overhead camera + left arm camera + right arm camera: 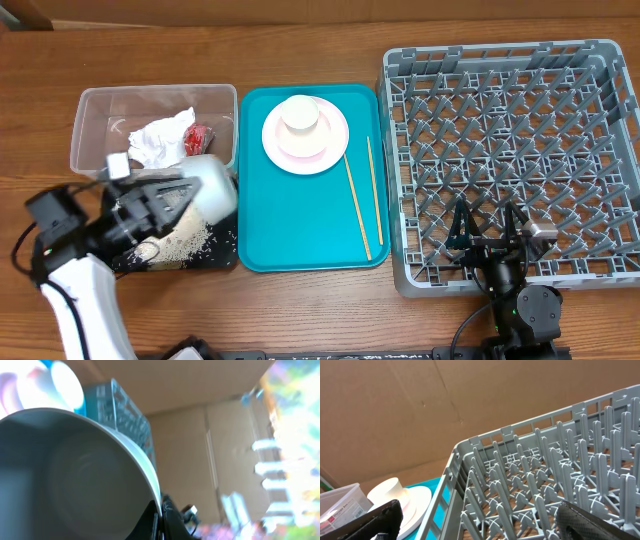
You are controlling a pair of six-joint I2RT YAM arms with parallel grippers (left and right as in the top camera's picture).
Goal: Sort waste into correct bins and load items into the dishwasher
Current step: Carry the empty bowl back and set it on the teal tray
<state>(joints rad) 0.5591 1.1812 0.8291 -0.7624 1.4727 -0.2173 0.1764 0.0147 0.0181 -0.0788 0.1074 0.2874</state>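
The robot's left gripper should put the white bowl down on the teal serving tray (301,212) just below the pink plate.
My left gripper (165,200) is shut on the rim of the white bowl (212,185) and holds it tipped on its side over the black tray (225,262), where loose rice grains (185,240) lie. In the left wrist view the fingers (161,520) pinch the bowl's wall (65,475). The clear tub (95,110) holds the crumpled napkin (160,140) and the red wrapper (198,137). The pink plate (330,150) carries the white cup (300,113). Two chopsticks (357,205) lie beside it. My right gripper (487,235) is open and empty over the front edge of the grey rack (400,180).
The plate, cup and chopsticks rest on a flat teal serving tray (290,220) between the bins and the rack. The right wrist view shows the rack's pegs (545,475), the plate (415,502), the cup (385,491) and a brown cardboard wall behind.
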